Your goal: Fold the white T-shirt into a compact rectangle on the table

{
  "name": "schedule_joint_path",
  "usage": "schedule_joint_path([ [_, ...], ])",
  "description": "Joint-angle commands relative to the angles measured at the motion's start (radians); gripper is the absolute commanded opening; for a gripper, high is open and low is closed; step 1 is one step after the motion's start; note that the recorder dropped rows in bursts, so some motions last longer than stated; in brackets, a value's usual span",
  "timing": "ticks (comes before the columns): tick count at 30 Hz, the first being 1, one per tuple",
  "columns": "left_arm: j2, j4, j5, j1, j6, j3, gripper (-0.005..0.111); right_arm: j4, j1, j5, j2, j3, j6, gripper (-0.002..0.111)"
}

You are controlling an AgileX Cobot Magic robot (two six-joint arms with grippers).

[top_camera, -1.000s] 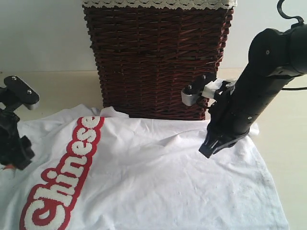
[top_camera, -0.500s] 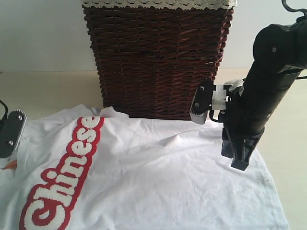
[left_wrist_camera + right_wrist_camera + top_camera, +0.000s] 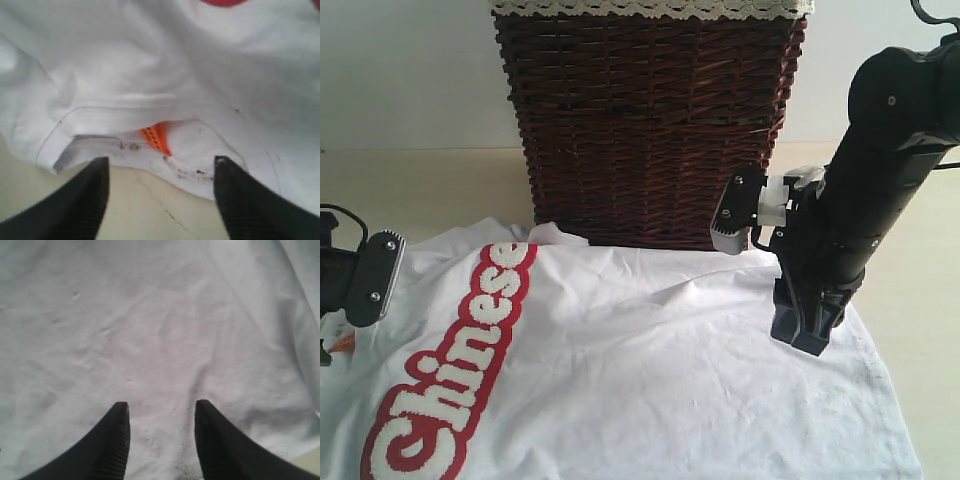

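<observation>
I can see the T-shirt's collar ahead of my left gripper's half-open fingers, so I should open them wider and pinch the collar by the orange tag (image 3: 157,136) before lifting.
The white T-shirt (image 3: 650,370) lies spread and wrinkled on the table (image 3: 440,185), its red-edged "Chinese" lettering (image 3: 460,375) toward the left. My right gripper (image 3: 807,340) points down at the shirt's right part; in the right wrist view it (image 3: 161,405) stands open just over bare white cloth (image 3: 150,330). My left gripper (image 3: 160,162) is open at the shirt's collar (image 3: 150,150), where the orange tag (image 3: 156,137) shows, with bare table (image 3: 150,210) between its fingers. In the exterior view only its wrist bracket (image 3: 375,278) shows, at the left edge.
A tall dark wicker basket (image 3: 650,130) with white lace trim (image 3: 650,8) stands right behind the shirt, close to my right arm (image 3: 880,170). The shirt's right hem (image 3: 885,400) runs near the table's right side. A pale wall is behind.
My right gripper swung right but still slants down to the left, and its jaws have parted. The left wrist dropped and turned, its fingers swinging left at the left edge.
</observation>
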Motion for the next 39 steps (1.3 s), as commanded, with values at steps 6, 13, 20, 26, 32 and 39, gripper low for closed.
schedule_joint_path([
  [6, 0.057, -0.016, -0.054, 0.001, -0.055, 0.003, 0.083, 0.011, 0.001, -0.023, -0.005, -0.005, 0.006, 0.043],
  [13, 0.006, -0.16, 0.096, 0.005, -0.041, -0.024, 0.081, 0.028, 0.001, -0.046, -0.005, -0.005, 0.016, 0.042],
  [20, 0.006, -0.392, 0.319, 0.105, 0.081, -0.138, 0.04, 0.044, 0.001, -0.061, -0.005, -0.005, 0.036, 0.042],
  [26, -0.003, -0.24, 0.328, 0.117, 0.063, -0.148, 0.028, 0.07, 0.001, -0.077, -0.005, -0.005, 0.051, 0.042],
  [32, -0.012, -0.393, 0.391, 0.117, 0.348, -0.148, 0.028, 0.121, 0.001, -0.081, -0.005, -0.005, 0.051, 0.042],
  [39, -0.003, -0.368, 0.406, 0.121, 0.419, -0.148, 0.064, 0.125, 0.001, -0.079, -0.005, -0.005, 0.051, 0.039],
])
